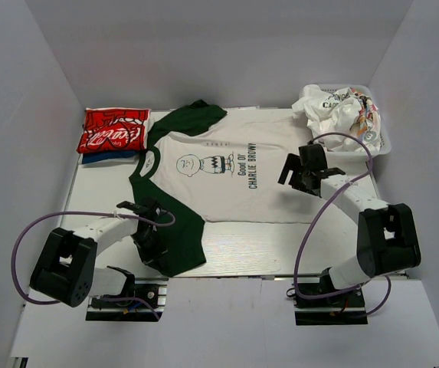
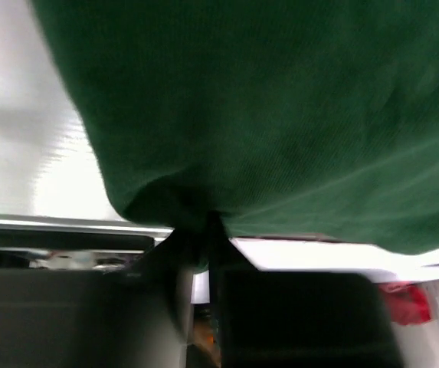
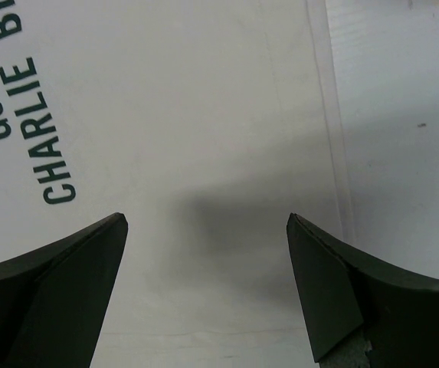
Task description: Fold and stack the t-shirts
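My right gripper is going to close on the near corner of the hem (image 1: 312, 221) of the off-white Charlie Brown tee, at the end away from the green sleeves.
An off-white Charlie Brown tee (image 1: 234, 165) with dark green sleeves lies spread flat on the table, print up. My left gripper (image 1: 149, 230) is shut on its near green sleeve (image 1: 177, 238), and in the left wrist view the green cloth (image 2: 280, 115) fills much of the upper half of the frame and is pinched between the fingers (image 2: 196, 230). My right gripper (image 1: 296, 175) is open and empty just above the tee's right hem; its wrist view shows the off-white cloth (image 3: 188, 138) between the spread fingertips (image 3: 208, 222). A folded red Coca-Cola tee (image 1: 113, 130) lies at the far left.
A white mesh basket (image 1: 380, 146) at the far right holds crumpled white printed tees (image 1: 334, 111). A blue folded cloth (image 1: 104, 157) shows under the red tee. The table's near edge (image 1: 242, 274) runs just in front of the left gripper.
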